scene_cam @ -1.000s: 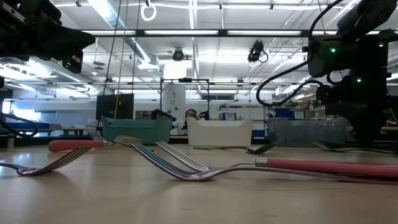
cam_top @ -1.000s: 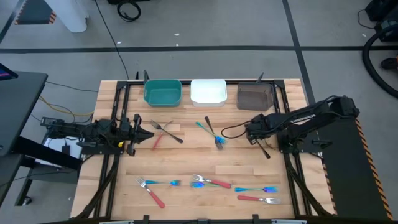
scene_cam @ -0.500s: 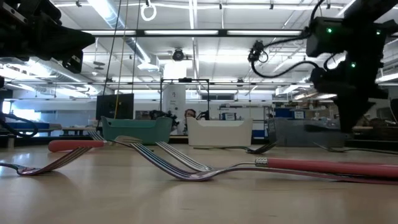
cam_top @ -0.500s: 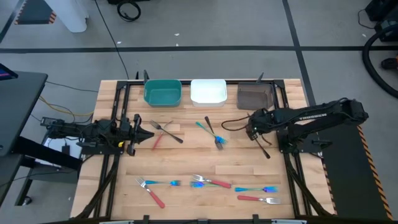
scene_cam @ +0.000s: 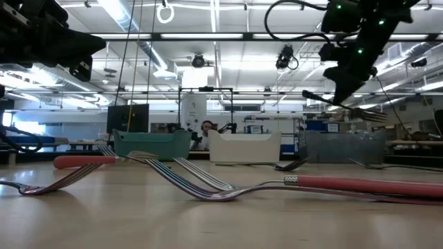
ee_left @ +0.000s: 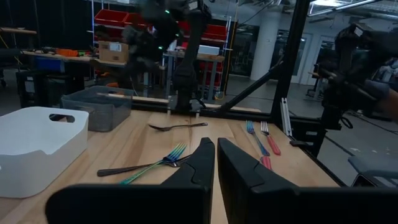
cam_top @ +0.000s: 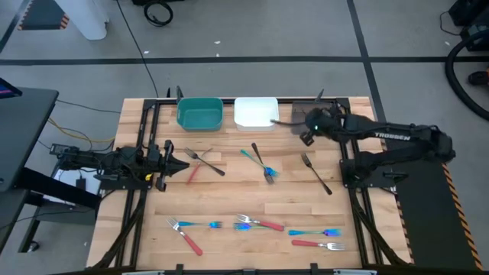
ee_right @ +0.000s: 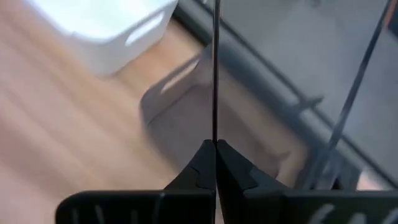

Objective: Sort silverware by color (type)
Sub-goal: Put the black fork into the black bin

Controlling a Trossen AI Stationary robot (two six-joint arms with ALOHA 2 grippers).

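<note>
I should release the dark fork from my right gripper so that it rests on the bottom of the dark gray bin [cam_top: 311, 119] [ee_right: 208, 127] beside the white bin.
My right gripper [cam_top: 306, 132] hangs over the dark gray bin [cam_top: 327, 114] at the far right, shut on a dark fork [scene_cam: 363, 113]. In the right wrist view the fork shows edge-on as a thin line [ee_right: 214, 74]. Another dark fork [cam_top: 316, 173] lies flat on the table near it. The other silverware lies flat too: a red and a dark fork [cam_top: 197, 163], a teal and a dark one [cam_top: 260, 162], and several red and teal ones [cam_top: 256, 224] along the near side. My left gripper [cam_top: 184, 164] waits level at the table's left, shut and holding nothing. My right gripper pinches the dark fork's handle [scene_cam: 337, 103] between its two fingers, somewhere along its middle. The fingers slant down from above. The fork is lifted clear above the dark gray bin [ee_right: 186, 115] and lies nearly level, its tine end [scene_cam: 374, 116] a little lower.
A teal bin [cam_top: 199, 114] and a white bin [cam_top: 255, 112] stand left of the dark gray one along the far edge. Black frame rails [cam_top: 145, 145] run along both sides of the table. A cable [cam_top: 281, 121] loops from the right wrist over the white bin's edge.
My right gripper has risen from the middle right of the table and swung toward the far edge, until it hangs over the dark gray bin, and its wrist has rolled. The dark fork on the table that the arm partly covered now shows whole.
</note>
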